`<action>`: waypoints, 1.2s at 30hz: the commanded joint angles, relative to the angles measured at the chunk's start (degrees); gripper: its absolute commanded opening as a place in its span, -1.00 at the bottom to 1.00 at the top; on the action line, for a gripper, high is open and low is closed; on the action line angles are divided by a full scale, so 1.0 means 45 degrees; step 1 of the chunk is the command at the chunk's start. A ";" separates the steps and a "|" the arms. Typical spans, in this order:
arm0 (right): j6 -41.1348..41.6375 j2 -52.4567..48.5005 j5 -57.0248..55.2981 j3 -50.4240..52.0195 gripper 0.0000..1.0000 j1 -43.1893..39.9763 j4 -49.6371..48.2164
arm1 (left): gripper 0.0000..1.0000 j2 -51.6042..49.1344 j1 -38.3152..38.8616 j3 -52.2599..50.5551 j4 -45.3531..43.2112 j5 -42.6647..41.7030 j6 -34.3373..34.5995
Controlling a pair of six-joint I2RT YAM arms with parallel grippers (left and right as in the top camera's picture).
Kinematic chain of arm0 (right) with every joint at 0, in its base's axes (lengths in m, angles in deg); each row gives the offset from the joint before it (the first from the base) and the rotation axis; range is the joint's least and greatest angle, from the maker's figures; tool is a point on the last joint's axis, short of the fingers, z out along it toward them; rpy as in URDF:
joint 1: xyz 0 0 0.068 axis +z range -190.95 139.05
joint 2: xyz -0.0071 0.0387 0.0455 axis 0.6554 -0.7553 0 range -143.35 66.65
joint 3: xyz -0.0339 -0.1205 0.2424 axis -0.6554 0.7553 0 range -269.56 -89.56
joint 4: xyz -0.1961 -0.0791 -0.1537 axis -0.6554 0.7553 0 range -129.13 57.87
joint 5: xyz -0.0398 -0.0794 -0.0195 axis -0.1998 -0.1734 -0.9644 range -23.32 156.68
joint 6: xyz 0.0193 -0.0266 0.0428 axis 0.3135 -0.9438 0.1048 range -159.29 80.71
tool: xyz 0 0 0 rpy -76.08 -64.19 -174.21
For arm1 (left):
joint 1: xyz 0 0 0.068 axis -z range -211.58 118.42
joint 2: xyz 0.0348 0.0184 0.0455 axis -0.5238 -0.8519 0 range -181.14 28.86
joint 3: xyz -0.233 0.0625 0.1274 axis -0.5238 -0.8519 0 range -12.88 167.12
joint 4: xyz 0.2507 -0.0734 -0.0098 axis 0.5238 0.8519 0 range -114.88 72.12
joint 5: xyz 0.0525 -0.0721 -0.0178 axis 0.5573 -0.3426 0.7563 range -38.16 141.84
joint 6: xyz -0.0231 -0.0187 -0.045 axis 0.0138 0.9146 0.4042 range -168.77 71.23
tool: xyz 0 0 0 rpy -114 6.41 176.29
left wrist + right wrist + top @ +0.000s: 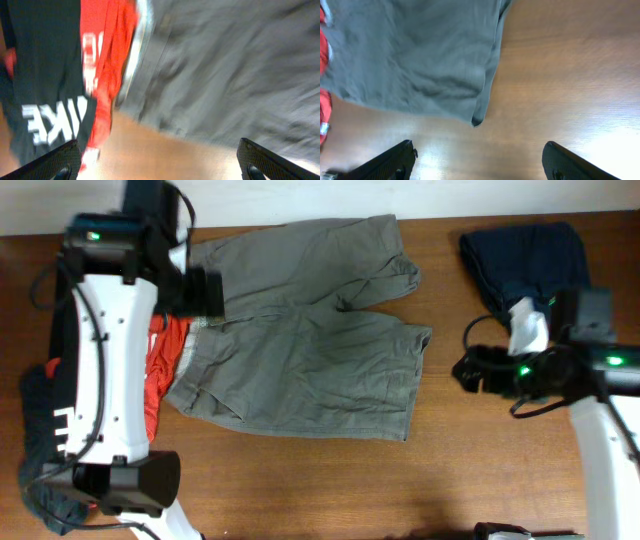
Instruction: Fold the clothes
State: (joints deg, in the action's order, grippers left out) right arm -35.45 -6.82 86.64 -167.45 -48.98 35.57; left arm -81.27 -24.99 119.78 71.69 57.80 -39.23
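Note:
My right gripper needs to grip the near corner of the near leg's hem (404,434) (474,118) on the grey-olive shorts.
The grey-olive shorts (300,330) lie spread flat on the table, waistband to the left and two legs to the right. My left gripper (205,292) hangs over the waistband end and is open and empty. The blurred left wrist view shows the shorts (225,70) beyond the open fingers (159,145). My right gripper (468,370) is to the right of the near leg's hem, apart from it, open and empty. In the right wrist view the hem corner (477,119) lies just ahead of the open jaws (479,145).
A red shirt (165,365) and a black garment with white lettering (45,100) lie by the waistband under the left arm. A dark navy garment (525,260) sits at the back right. Bare wood table (330,480) runs along the front.

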 commanded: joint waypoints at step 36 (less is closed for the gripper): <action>0.0481 -0.0355 0.1413 0.6562 0.70 0.1209 -0.4367 | 0.50 0.1511 -0.2336 -1.5125 -1.0948 -0.0899 -0.3196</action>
State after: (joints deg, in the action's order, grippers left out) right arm -33.44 -8.20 93.57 -138.60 -44.11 16.09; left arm -75.17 -35.53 53.53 22.67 55.92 -51.99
